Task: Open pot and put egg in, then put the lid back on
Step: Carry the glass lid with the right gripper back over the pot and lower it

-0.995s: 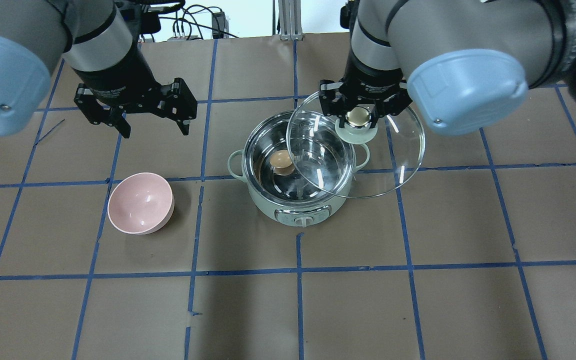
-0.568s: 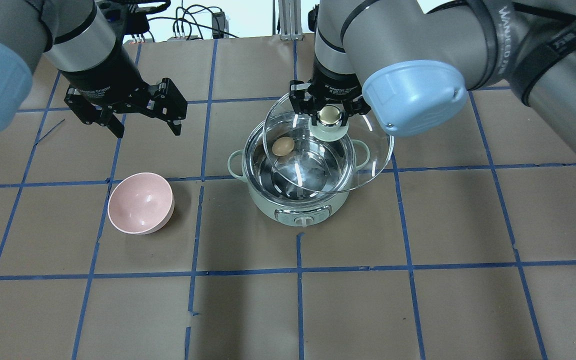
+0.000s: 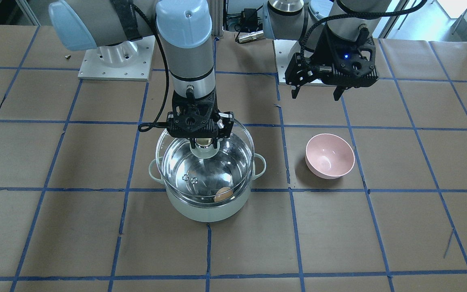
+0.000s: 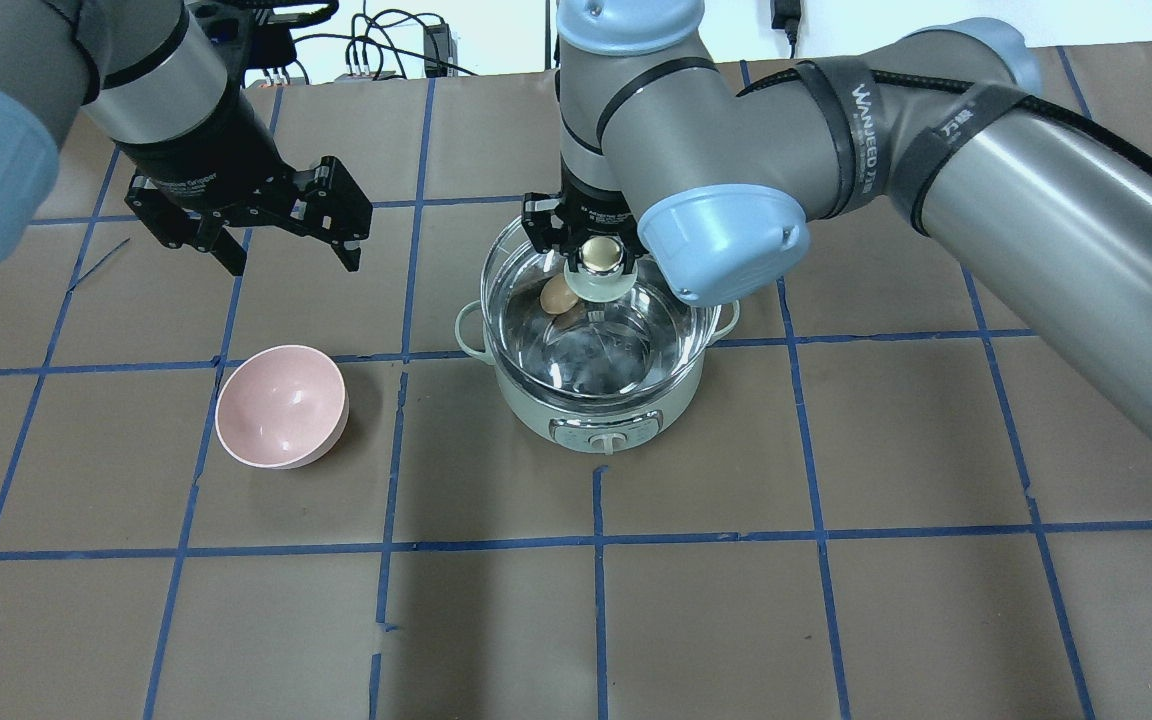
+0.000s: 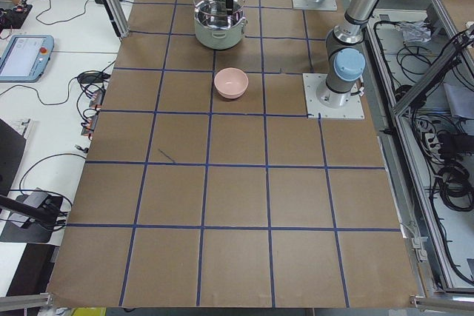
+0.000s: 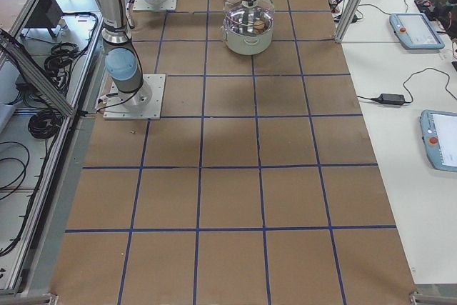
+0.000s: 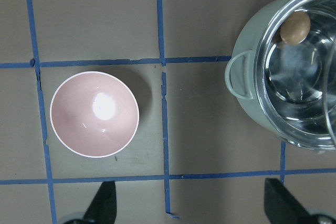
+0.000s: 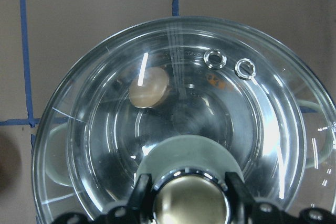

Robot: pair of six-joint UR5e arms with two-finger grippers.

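Observation:
The robot's right gripper needs to release the glass lid over the mint-green pot's opening [image 3: 208,164] [image 8: 185,139], with the lid's edge seated on the pot's rim. The lid is now held level above it.
The mint-green pot [image 4: 596,425] stands mid-table, also in the front view [image 3: 205,211]. The tan egg [image 4: 556,295] lies inside it against the wall, also seen in the left wrist view [image 7: 295,27] and through the glass in the right wrist view [image 8: 149,87]. My right gripper [image 4: 601,255] is shut on the beige-capped knob [image 3: 204,142] of the glass lid [image 4: 626,340]. It holds the lid level over the pot's opening, covering nearly all of it. I cannot tell whether the lid touches the rim. My left gripper [image 4: 293,262] is open and empty, above the table to the pot's left.
A pink bowl [image 4: 281,405] sits on the table left of the pot, below and in front of my left gripper; it also shows in the left wrist view [image 7: 94,114]. Brown paper with blue tape lines covers the table.
My right gripper has carried the lid leftward, from beside the pot's right edge to over its opening. The left gripper has barely moved. The egg has stayed in the pot.

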